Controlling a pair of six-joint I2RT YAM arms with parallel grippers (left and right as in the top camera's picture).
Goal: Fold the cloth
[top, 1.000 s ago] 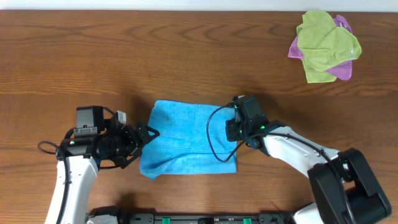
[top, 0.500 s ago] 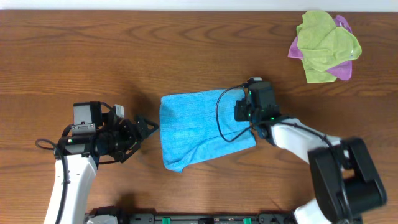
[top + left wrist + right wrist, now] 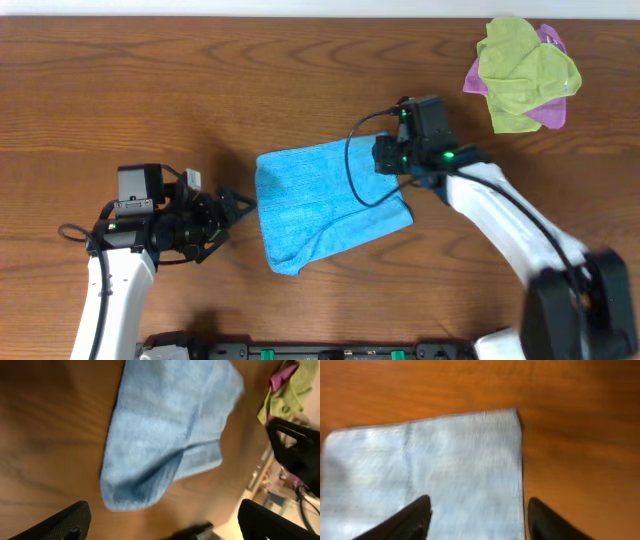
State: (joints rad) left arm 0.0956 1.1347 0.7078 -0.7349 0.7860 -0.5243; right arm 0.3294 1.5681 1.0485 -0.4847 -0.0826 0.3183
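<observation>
Next, my right gripper closes its fingers on the loose corner (image 3: 402,211) of the near flap of the sky-blue cloth, at the end that is away from the rounded bulge.
The sky-blue cloth (image 3: 325,205) lies folded and slightly skewed on the wooden table, with a rounded bulge at its lower left corner (image 3: 285,262). My left gripper (image 3: 240,205) rests open just left of the cloth and apart from it; in the left wrist view its open gripper (image 3: 162,527) frames the cloth (image 3: 170,425) ahead. My right gripper (image 3: 385,160) stands open above the cloth's upper right corner. In the right wrist view the open gripper (image 3: 480,520) straddles the cloth's (image 3: 430,470) right edge, one finger over cloth and the other over bare wood, holding nothing.
A lime-green cloth (image 3: 525,70) lies on a purple-pink cloth (image 3: 548,112) at the far right corner of the table, also in the left wrist view (image 3: 290,385). The right arm's black cable (image 3: 350,190) loops over the blue cloth.
The right gripper dragged the cloth to the right, then opened and let it go, rising toward the upper right corner. The left arm drew back slightly left and stays open.
</observation>
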